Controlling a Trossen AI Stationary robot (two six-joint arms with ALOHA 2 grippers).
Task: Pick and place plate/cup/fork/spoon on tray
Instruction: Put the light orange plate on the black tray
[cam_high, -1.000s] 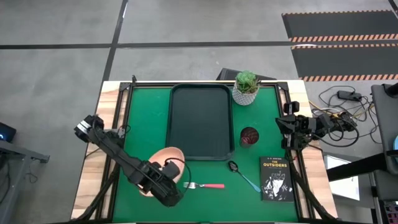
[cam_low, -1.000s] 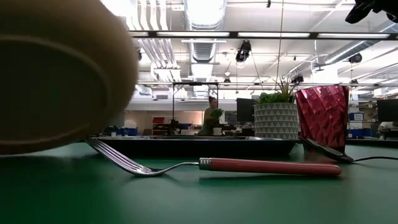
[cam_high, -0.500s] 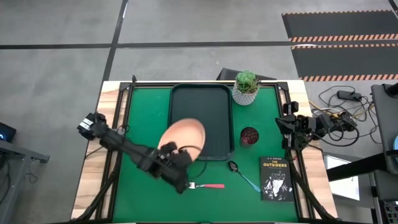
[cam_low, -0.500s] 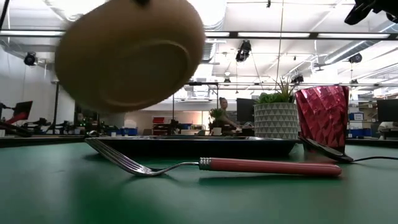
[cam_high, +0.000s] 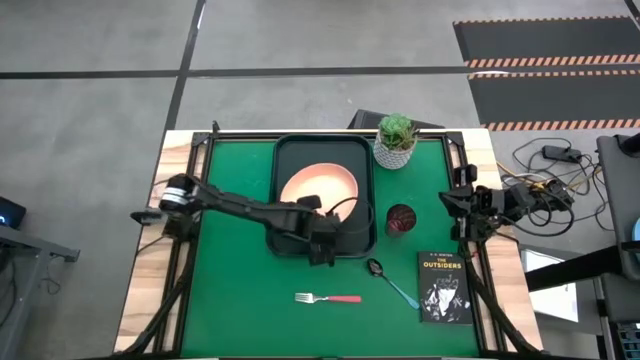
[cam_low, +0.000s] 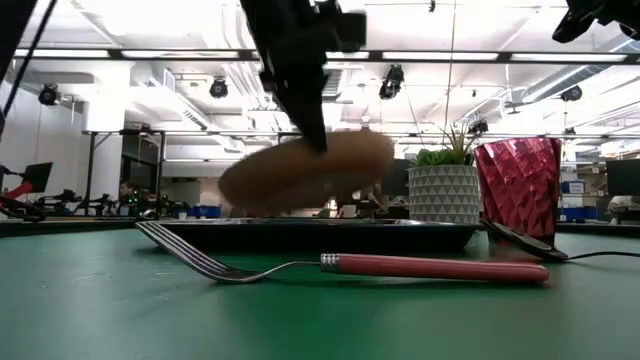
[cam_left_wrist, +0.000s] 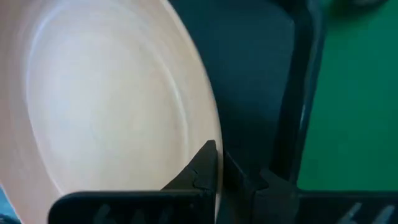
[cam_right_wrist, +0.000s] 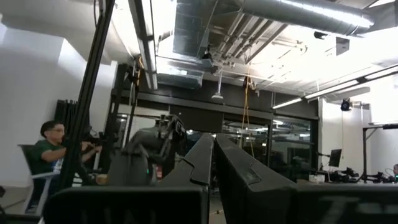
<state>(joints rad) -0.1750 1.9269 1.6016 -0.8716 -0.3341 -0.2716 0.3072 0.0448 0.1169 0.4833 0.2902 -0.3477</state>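
Next, I release the salmon-pink plate with my left gripper on the middle of the dark tray (cam_high: 313, 197), slightly away from the cup. The plate now hangs low over the tray.
The salmon-pink plate (cam_high: 318, 183) hangs low over the dark tray (cam_high: 289, 150), held by my left gripper (cam_high: 326, 232), which is shut on its near rim. In the low view the plate (cam_low: 305, 172) is tilted, with its right side higher, just above the tray's rim (cam_low: 420, 232). The maroon cup (cam_high: 400, 218) stands on the mat to the right of the tray. The blue-handled spoon (cam_high: 392, 283) and the pink-handled fork (cam_high: 328, 298) lie flat on the mat near the front. My right gripper (cam_high: 462, 207) waits shut at the table's right edge. My left gripper pinches the plate's rim (cam_left_wrist: 210, 134) on its near side, with one finger (cam_left_wrist: 202, 169) on the plate's upper face and the other (cam_left_wrist: 264, 185) outside and under the rim. The fingers slant down from the near side. The plate hangs slightly tilted over the tray.
A white pot with a green plant (cam_high: 396, 141) stands at the tray's far right corner. A black book (cam_high: 443, 287) lies at the near right. Bare green mat (cam_high: 230, 290) lies left of and in front of the tray.
My left gripper has carried the plate from the near left of the mat back and somewhat right, over the tray, and lowered it there. The plate has turned from steeply tipped to nearly level. The fork, spoon and cup have stayed put.
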